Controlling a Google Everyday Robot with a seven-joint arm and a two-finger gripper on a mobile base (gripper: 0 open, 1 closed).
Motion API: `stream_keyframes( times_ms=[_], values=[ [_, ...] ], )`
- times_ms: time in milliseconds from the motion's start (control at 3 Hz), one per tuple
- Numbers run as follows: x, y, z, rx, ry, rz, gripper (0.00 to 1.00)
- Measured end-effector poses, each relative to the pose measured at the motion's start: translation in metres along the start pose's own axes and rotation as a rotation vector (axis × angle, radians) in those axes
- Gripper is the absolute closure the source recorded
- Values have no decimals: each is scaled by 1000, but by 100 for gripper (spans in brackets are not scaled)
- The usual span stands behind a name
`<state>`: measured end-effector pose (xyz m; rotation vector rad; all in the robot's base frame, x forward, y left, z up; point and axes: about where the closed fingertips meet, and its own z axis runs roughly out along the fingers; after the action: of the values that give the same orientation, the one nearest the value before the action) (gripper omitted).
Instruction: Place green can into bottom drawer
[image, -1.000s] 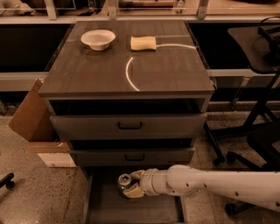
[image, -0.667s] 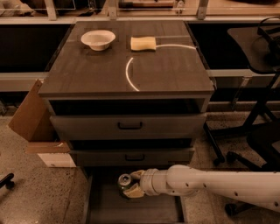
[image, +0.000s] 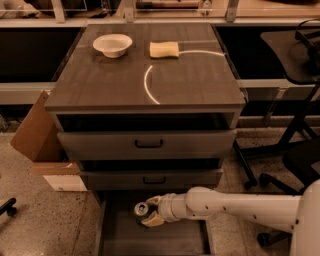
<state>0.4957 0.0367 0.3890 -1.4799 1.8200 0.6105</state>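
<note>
Next, my gripper releases the green can in the bottom drawer (image: 122, 229), near the side that is closest to the cardboard box.
The bottom drawer (image: 125, 240) is pulled out at the foot of the grey cabinet, a flat grey tray with low sides. The green can (image: 141, 210) is held by my gripper above it, its silver top showing; its green sides are mostly hidden. My gripper (image: 152, 210) reaches in from the right on a white arm. Its pale fingers (image: 152, 220) sit on either side of the can, close against it.
A white bowl (image: 112, 45) and a yellow sponge (image: 164, 49) lie on the cabinet top (image: 145, 80). The two upper drawers (image: 147, 145) stand slightly out. A cardboard box (image: 37, 135) stands to the left. Black chair legs (image: 272, 165) stand to the right.
</note>
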Motion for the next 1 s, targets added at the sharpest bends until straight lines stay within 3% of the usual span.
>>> stream_keyframes(
  times_ms=[333, 667, 1000],
  values=[
    [22, -7, 39, -40, -24, -71, 100],
    [43, -8, 85, -89, -61, -96, 100],
    [43, -8, 85, -89, -61, -97, 100]
  ],
)
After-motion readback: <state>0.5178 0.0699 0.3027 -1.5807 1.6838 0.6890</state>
